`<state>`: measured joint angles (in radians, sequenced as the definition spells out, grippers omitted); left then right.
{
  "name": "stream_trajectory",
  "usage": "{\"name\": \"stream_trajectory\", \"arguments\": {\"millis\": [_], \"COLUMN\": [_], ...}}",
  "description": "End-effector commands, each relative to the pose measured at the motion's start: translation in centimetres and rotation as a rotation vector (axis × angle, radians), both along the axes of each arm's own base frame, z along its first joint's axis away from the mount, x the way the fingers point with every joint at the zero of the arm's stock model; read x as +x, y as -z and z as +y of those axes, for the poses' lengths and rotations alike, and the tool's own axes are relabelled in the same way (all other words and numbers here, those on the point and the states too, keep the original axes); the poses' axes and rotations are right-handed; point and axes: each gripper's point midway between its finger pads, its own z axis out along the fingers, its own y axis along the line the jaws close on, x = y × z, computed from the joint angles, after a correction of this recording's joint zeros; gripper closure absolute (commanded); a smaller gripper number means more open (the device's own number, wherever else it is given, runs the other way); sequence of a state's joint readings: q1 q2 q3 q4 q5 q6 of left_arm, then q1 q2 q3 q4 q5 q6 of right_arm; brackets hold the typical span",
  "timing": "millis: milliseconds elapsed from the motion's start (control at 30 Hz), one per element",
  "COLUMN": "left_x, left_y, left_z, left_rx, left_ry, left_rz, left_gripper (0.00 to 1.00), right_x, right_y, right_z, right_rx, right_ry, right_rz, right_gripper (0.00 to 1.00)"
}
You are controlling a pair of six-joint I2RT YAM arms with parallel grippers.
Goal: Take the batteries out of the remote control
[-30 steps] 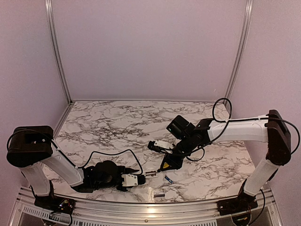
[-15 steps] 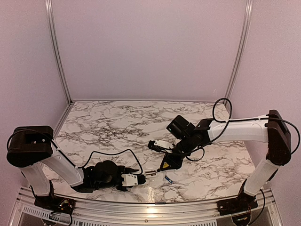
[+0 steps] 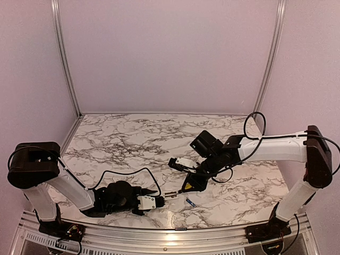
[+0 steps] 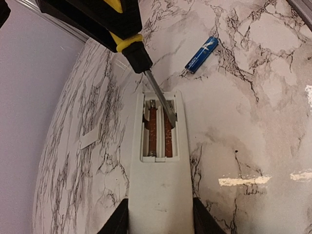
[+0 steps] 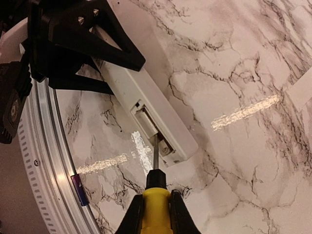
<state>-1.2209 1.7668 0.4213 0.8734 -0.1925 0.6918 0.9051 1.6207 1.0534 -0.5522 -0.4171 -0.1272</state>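
Note:
I need to use my right gripper to set the yellow-handled screwdriver, its tip now inside a reddish-brown slot, down on the bare marble table (image 3: pixel 211 179) beyond the loose blue battery.
My left gripper (image 3: pixel 155 202) (image 4: pixel 159 217) is shut on the white remote control (image 4: pixel 159 185), held flat and low near the table's front edge; the remote also shows in the right wrist view (image 5: pixel 146 105). Its battery bay (image 4: pixel 158 132) is open, and I cannot tell what lies in the two reddish-brown slots. My right gripper (image 3: pixel 189 184) (image 5: pixel 156 207) is shut on a yellow-handled screwdriver (image 5: pixel 156 214) whose tip (image 4: pixel 168 114) is inside the right slot. One blue battery (image 4: pixel 200 55) (image 3: pixel 190 202) lies loose on the table right of the remote. Another small blue cylinder (image 5: pixel 79 190) lies against the front rail.
The marble table (image 3: pixel 133 138) ends in an aluminium rail (image 3: pixel 212 234) close in front of the remote. A flat white cover piece (image 4: pixel 90 139) lies on the remote's far side. A black cable (image 3: pixel 127 172) loops behind my left gripper.
A small dark cylinder that lay near the front edge a second ago now rests at the rail. My right arm has shifted slightly to the right. The left arm has not moved.

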Motion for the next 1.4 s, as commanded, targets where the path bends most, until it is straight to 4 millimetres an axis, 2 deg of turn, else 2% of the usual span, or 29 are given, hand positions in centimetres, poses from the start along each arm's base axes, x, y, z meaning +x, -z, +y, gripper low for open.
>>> {"name": "stream_trajectory", "arguments": {"millis": [0, 300, 500, 633, 867, 1033, 1233, 1367], "left_x": [-0.1, -0.1, -0.4, -0.4, -0.1, 0.0, 0.1, 0.1], "left_y": [-2.5, -2.7, -3.2, -3.3, -3.7, -3.9, -4.2, -4.2], "left_z": [-1.1, -1.1, -1.1, -1.0, -1.0, -0.9, -0.7, -0.7], "left_rx": [-0.105, -0.118, -0.140, -0.144, -0.163, -0.176, -0.189, -0.193], "left_ry": [0.017, 0.015, 0.027, 0.024, 0.012, 0.010, 0.007, 0.005], "left_rz": [-0.018, -0.015, -0.008, -0.006, -0.003, 0.004, 0.007, 0.008], "left_gripper": [1.00, 1.00, 1.00, 1.00, 1.00, 1.00, 1.00, 1.00], "right_x": [0.6, 0.4, 0.2, -0.2, -0.7, 0.4, 3.2, 5.2], "right_y": [-1.0, -2.1, -3.5, -5.0, -8.8, -11.7, -15.6, -16.7], "right_z": [0.2, 0.1, -0.3, -0.4, -1.1, -1.9, -3.6, -6.1], "right_rx": [0.030, 0.057, 0.080, 0.112, 0.194, 0.247, 0.333, 0.330], "right_ry": [0.022, 0.030, 0.047, 0.049, 0.070, 0.151, 0.360, 0.527], "right_rz": [-0.048, -0.061, -0.085, -0.106, -0.163, -0.257, -0.393, -0.492], "right_gripper": [1.00, 1.00, 1.00, 1.00, 1.00, 1.00, 1.00, 1.00]}}
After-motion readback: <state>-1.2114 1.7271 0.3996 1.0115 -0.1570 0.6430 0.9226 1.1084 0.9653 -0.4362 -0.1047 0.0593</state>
